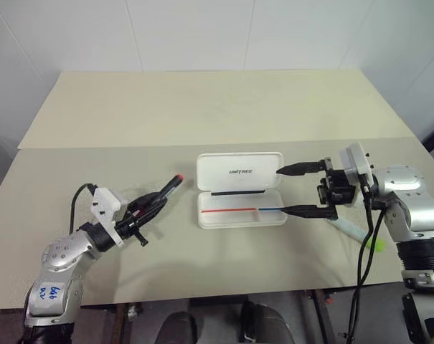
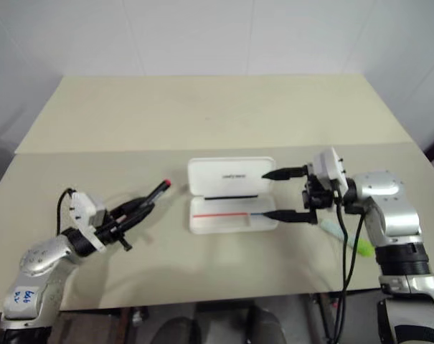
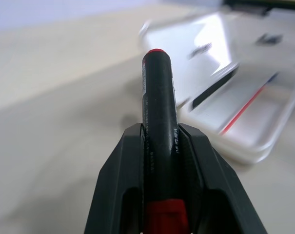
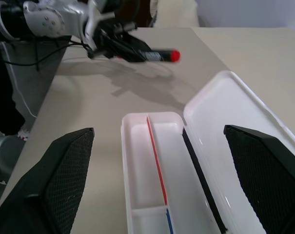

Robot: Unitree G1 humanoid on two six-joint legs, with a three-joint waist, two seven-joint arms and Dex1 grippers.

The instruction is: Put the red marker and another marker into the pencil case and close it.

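Observation:
Next, my left gripper lets go of the red marker in the pencil case's tray (image 1: 235, 201) (image 3: 231, 98) between the black strip and the red line.
The red marker (image 1: 170, 188), black-bodied with a red tip, is held off the table. My left gripper (image 1: 158, 203) is shut on it, left of the pencil case, and the marker's tip points toward the case. The white pencil case (image 1: 215, 169) lies open in the middle of the table, its lid flat behind a tray (image 4: 137, 156) printed with a red and a blue line. At the case's right end my right gripper (image 1: 281, 190) is open, one fingertip by the lid and one by the tray. The other marker, a mint-green highlighter (image 1: 353, 231), lies under the right arm.
The table is beige, with a seam (image 1: 130, 145) running across it behind the case. Its front edge (image 1: 202, 297) is close to both arms. Black cables (image 1: 364, 251) hang from the right wrist over the highlighter.

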